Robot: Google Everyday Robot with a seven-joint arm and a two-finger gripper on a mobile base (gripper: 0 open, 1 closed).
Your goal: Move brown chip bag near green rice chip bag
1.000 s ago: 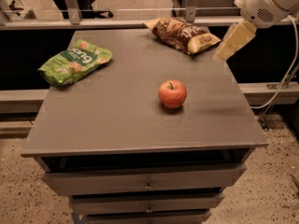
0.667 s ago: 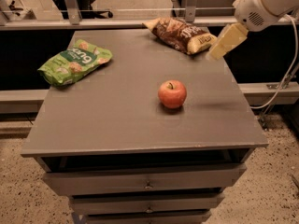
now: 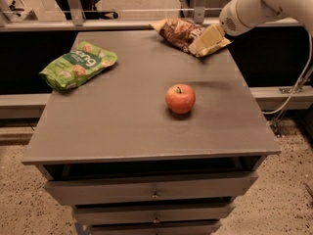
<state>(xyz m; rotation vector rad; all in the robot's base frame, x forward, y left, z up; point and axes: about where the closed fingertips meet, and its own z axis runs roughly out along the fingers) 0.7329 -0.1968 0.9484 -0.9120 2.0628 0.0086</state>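
The brown chip bag has an end farthest from the green rice chip bag. My gripper should close on that end of the brown chip bag [image 3: 217, 40].
The brown chip bag [image 3: 177, 32] lies at the far right of the grey table top [image 3: 122, 116], crinkled, with a yellow-tan end pointing right. The gripper [image 3: 207, 37] reaches in from the upper right on a white arm [image 3: 254, 9] and sits over the bag's right end, covering part of it. I cannot see whether it touches the bag. The green rice chip bag [image 3: 78, 64] lies at the far left of the table, well apart from the brown bag.
A red apple [image 3: 180, 98] stands near the middle of the table, right of centre. Drawers [image 3: 154, 192] sit below the front edge. A rail and metal posts [image 3: 73, 4] run behind the table. A white cable [image 3: 298, 77] hangs at the right.
The gripper has moved left and down from beside the table's far right corner onto the right end of the brown chip bag. The bags and the apple have not moved.
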